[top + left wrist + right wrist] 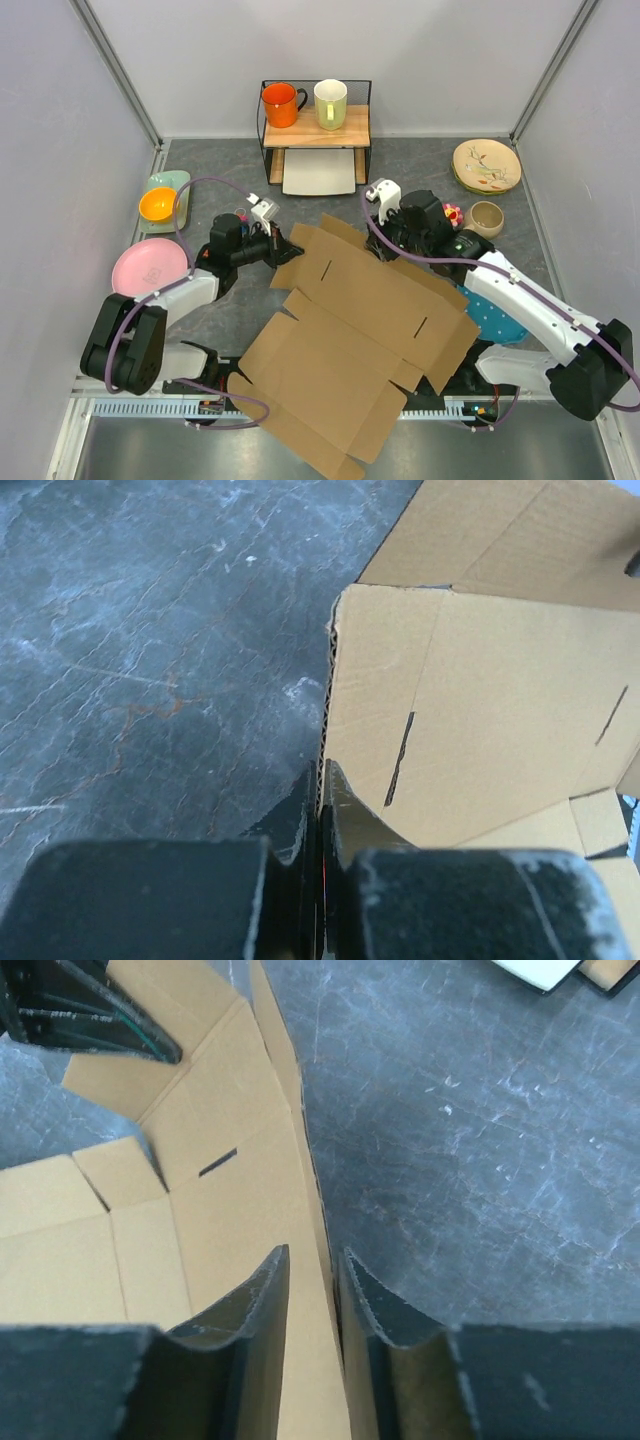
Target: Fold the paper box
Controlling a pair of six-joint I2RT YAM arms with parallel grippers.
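Observation:
I have my right gripper open astride the box's far edge, away from the end flap's corner, so it should pinch the box's edge nearer that corner (300, 1110), freeing my left gripper.
The paper box (350, 340) is a large brown cardboard sheet with creases and slots, partly raised, in the middle of the table and reaching over the near edge. My left gripper (283, 250) is shut on the edge of its left flap; in the left wrist view the fingertips (322, 780) pinch the corrugated edge of the box (480, 710). My right gripper (385, 245) is at the box's far right flap. In the right wrist view its fingers (268, 1280) stand slightly apart astride the flap edge of the box (230, 1210), not closed on it.
A wooden shelf (315, 128) at the back holds an orange mug (280, 103) and a cream mug (331, 103), with a white tray (320, 178) beneath. An orange bowl (158, 204) and pink plate (148, 268) lie left. A patterned plate (486, 165), beige cup (486, 218) and teal plate (495, 322) lie right.

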